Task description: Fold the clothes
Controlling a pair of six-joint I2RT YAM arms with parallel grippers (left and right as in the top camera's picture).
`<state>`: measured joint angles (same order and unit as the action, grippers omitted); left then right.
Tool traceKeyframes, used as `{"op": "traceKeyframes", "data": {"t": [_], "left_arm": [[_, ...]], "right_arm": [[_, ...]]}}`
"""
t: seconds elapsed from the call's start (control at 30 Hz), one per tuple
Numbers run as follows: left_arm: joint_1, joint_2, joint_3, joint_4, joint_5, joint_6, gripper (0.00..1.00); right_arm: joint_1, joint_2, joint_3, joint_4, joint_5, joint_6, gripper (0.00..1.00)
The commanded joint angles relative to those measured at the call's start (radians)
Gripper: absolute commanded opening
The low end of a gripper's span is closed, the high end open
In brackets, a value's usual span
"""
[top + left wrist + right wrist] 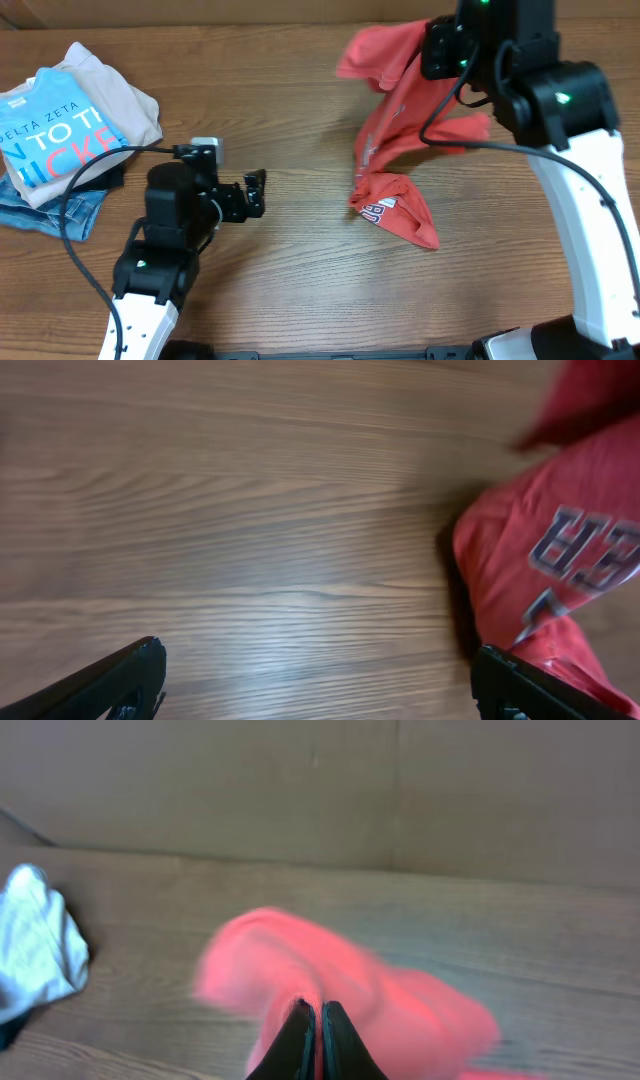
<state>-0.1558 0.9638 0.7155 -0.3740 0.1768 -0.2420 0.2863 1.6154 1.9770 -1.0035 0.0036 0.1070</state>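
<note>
The coral-red T-shirt's lower end [359, 199] [502, 644] is the next place for my left gripper to go, and it should close on that end's edge facing the clothes pile.
The coral-red T-shirt [395, 120] hangs bunched from my right gripper [432, 48] at the back right, its lower end with dark lettering resting on the table. In the right wrist view my right gripper [311, 1012] is shut on a fold of the blurred red T-shirt [400, 1010]. My left gripper [255, 192] is open and empty, raised well above the table, left of the shirt. In the left wrist view its fingers [320, 685] stand wide apart, with the shirt's printed part [560, 570] at the right, next to the right finger.
At the back left lies a pile: a bright blue T-shirt with white letters [55, 135] on a beige folded garment [115, 95] and blue jeans [55, 212]. A pale cloth [35, 945] shows at the left of the right wrist view. Bare wooden table [290, 280] elsewhere.
</note>
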Motion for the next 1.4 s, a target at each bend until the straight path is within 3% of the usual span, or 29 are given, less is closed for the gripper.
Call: {"op": "traceKeyframes", "data": {"t": [0.0,0.4,0.93,1.17,1.27,1.37], "left_arm": [[-0.076,0.035,0.026,0.039,0.035,-0.016,1.0],[-0.378,0.313,0.026,0.345,0.025,-0.016,1.0],[-0.534,0.745,0.026,0.825,0.006,-0.019,1.0],[-0.51,0.75,0.027,0.834,-0.084,-0.027,1.0],[-0.457,0.659,0.035,0.738,-0.136,-0.026,1.0],[-0.372,0.552,0.071,0.616,-0.063,-0.024,1.0]], "right_arm": [[-0.008,0.021,0.014,-0.019,0.018,-0.014,0.04],[-0.009,0.021,0.014,-0.011,0.023,-0.014,0.04],[-0.009,-0.015,0.015,0.064,0.022,-0.014,0.04],[-0.028,-0.049,0.015,0.058,0.167,-0.001,0.04],[-0.06,-0.051,0.015,0.036,0.204,0.002,0.04],[-0.087,-0.051,0.015,0.009,0.175,0.001,0.04]]}}
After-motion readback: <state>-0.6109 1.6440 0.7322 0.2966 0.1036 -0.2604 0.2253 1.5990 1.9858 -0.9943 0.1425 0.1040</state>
